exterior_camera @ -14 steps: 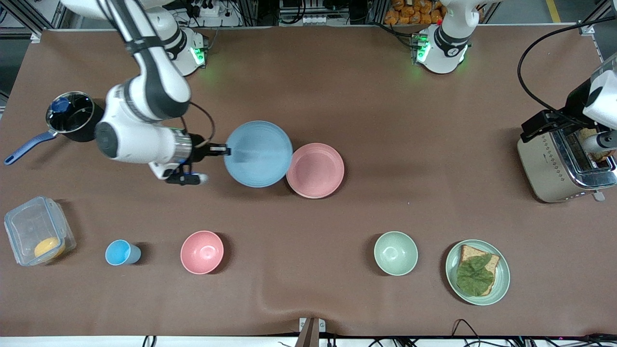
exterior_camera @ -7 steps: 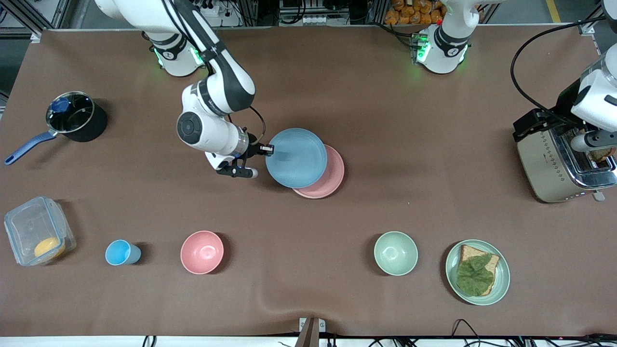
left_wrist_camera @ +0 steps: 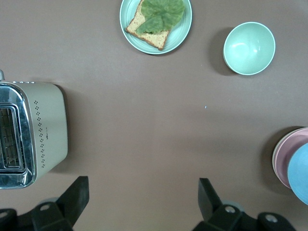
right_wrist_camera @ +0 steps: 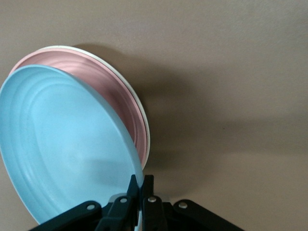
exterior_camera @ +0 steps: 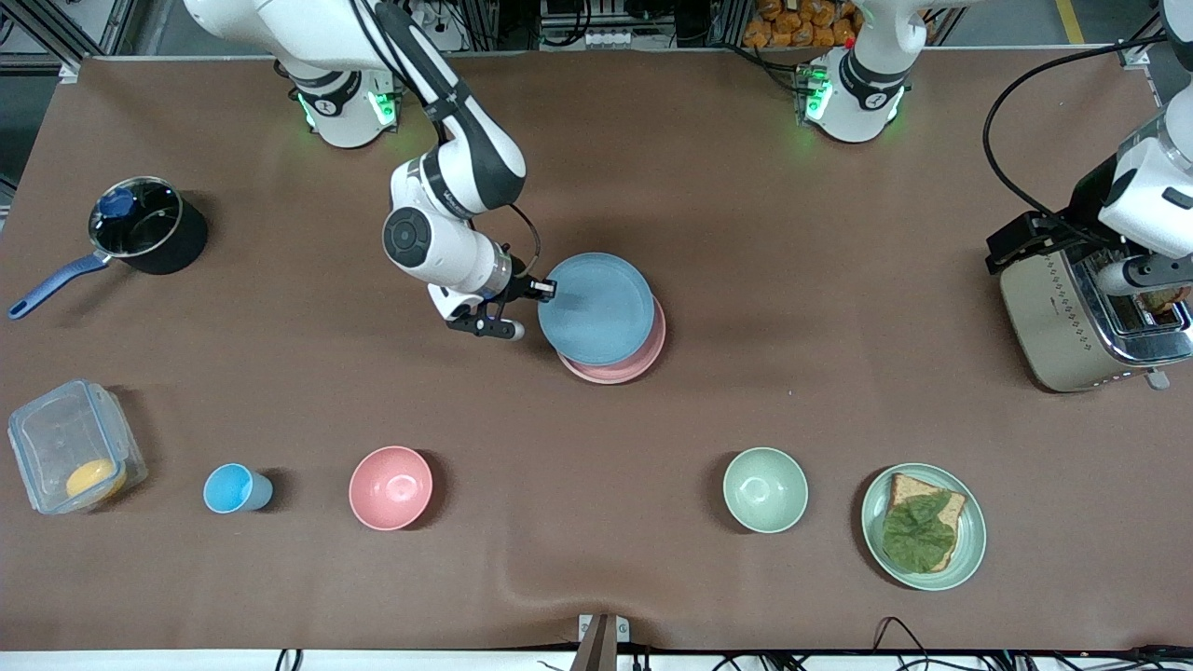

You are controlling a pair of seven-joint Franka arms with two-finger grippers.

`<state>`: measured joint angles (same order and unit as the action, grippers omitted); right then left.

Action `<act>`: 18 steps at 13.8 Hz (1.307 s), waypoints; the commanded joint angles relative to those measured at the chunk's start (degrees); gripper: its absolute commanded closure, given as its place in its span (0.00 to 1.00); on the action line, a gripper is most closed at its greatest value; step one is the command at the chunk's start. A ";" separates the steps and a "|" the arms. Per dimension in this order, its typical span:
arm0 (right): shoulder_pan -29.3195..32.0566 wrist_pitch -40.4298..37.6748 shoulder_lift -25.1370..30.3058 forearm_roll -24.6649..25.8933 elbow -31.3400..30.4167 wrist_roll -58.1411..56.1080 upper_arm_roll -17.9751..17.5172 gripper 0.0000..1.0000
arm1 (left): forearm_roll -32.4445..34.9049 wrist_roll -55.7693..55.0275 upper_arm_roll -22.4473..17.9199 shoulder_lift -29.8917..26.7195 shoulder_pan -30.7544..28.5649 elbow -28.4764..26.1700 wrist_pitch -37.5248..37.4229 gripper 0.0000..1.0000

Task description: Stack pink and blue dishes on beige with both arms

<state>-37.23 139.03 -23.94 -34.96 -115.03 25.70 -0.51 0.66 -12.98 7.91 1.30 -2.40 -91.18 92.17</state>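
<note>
The light blue plate will be set down by my right gripper squarely on top of the pink plate [exterior_camera: 609, 329] [right_wrist_camera: 78, 118], so it covers the pink plate's crescent.
My right gripper [exterior_camera: 545, 291] [right_wrist_camera: 143, 180] is shut on the rim of the light blue plate [exterior_camera: 596, 308] [right_wrist_camera: 62, 144]. It holds that plate tilted over the pink plate [exterior_camera: 623, 366] [right_wrist_camera: 101, 77], covering most of it. Only a pink crescent shows in the front view. In the right wrist view a thin cream rim of the beige plate [right_wrist_camera: 144, 115] shows under the pink one; the front view hides it. The left arm [exterior_camera: 1151, 200] waits high over the toaster, its gripper [left_wrist_camera: 143, 195] open with nothing between the fingers.
A toaster [exterior_camera: 1090, 317] stands at the left arm's end. Along the table edge nearest the front camera are a lidded clear box [exterior_camera: 70, 447], a blue cup [exterior_camera: 233, 487], a pink bowl [exterior_camera: 391, 487], a green bowl [exterior_camera: 764, 489] and a green plate [exterior_camera: 969, 550] with bread. A pot [exterior_camera: 140, 228] stands at the right arm's end.
The right arm has carried the blue plate toward the left arm's end, from beside the pink plate to over it. The left arm has barely shifted.
</note>
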 commanded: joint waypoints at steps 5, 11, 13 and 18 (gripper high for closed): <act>-2.06 2.30 -3.48 -1.78 3.40 2.42 0.60 1.00 | -0.57 1.38 -0.87 -0.25 -0.15 1.53 -2.34 0.00; -2.14 2.12 -4.28 -1.69 4.72 2.25 0.60 0.52 | -0.92 1.47 -0.44 -0.60 -0.15 5.22 -8.66 0.00; -1.36 1.51 -3.14 -1.34 4.72 1.64 0.86 0.00 | -1.01 1.56 -0.52 -3.12 -0.15 4.88 -10.07 0.00; 6.98 -16.12 7.75 4.18 4.20 -3.10 5.06 0.00 | -1.01 2.61 -0.61 -4.20 -0.24 3.12 -9.03 0.00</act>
<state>-34.54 129.62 -22.26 -33.57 -109.15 25.22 3.38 0.66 -12.24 7.56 -2.06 -2.48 -86.62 82.87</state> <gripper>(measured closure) 0.308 0.000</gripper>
